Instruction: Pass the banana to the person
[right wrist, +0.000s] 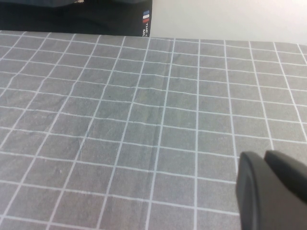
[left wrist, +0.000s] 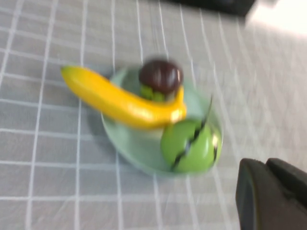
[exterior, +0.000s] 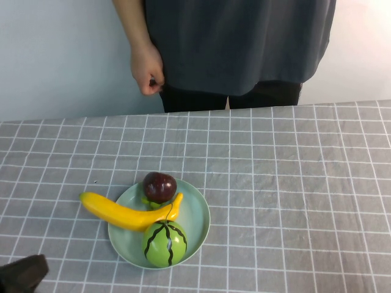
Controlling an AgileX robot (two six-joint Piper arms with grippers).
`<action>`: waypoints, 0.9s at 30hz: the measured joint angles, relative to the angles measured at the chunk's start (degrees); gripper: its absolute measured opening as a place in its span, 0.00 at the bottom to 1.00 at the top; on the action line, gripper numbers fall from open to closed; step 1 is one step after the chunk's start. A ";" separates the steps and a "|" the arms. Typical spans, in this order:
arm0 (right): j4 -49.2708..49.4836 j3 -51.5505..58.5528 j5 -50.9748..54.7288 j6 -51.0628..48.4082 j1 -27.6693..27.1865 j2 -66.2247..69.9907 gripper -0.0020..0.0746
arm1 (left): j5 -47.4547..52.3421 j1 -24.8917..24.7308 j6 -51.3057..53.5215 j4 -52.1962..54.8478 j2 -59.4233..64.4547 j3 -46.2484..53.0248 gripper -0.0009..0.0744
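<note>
My left gripper closes next on the yellow banana near its blunt end (exterior: 104, 208) (left wrist: 90, 88), where it sticks out beyond the rim of the pale green plate.
The yellow banana (exterior: 125, 213) lies across the pale green plate (exterior: 198, 213), its blunt end sticking out past the plate's left rim. It also shows in the left wrist view (left wrist: 120, 100). The person (exterior: 238, 43) stands behind the table's far edge, bare hand (exterior: 146, 70) hanging at the side. My left gripper (exterior: 21, 274) is at the near left corner, short of the plate, shut and empty; its fingers (left wrist: 254, 191) are well above the table. My right gripper (right wrist: 264, 154) is shut and empty over bare cloth, outside the high view.
A green striped watermelon toy (exterior: 165, 243) sits on the plate's near side, touching the banana. A dark red round fruit (exterior: 160, 186) sits on the plate's far side. A grey checked cloth (exterior: 293, 183) covers the table.
</note>
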 joint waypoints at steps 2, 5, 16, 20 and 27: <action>0.00 0.00 0.00 0.00 0.00 0.00 0.02 | 4.45 0.00 5.11 0.00 5.46 -3.52 0.01; 0.00 0.00 0.00 0.00 0.00 0.00 0.02 | 10.66 0.00 12.93 0.48 13.84 -9.57 0.01; 0.00 0.00 0.00 0.00 0.00 0.00 0.02 | 24.15 -4.47 36.69 2.55 45.21 -26.62 0.01; 0.00 0.00 0.00 0.00 0.00 0.00 0.02 | 24.15 -10.07 41.25 8.59 54.77 -31.16 0.01; 0.38 0.00 0.00 0.00 0.00 0.00 0.02 | 23.52 -14.48 46.56 19.79 67.84 -39.05 0.01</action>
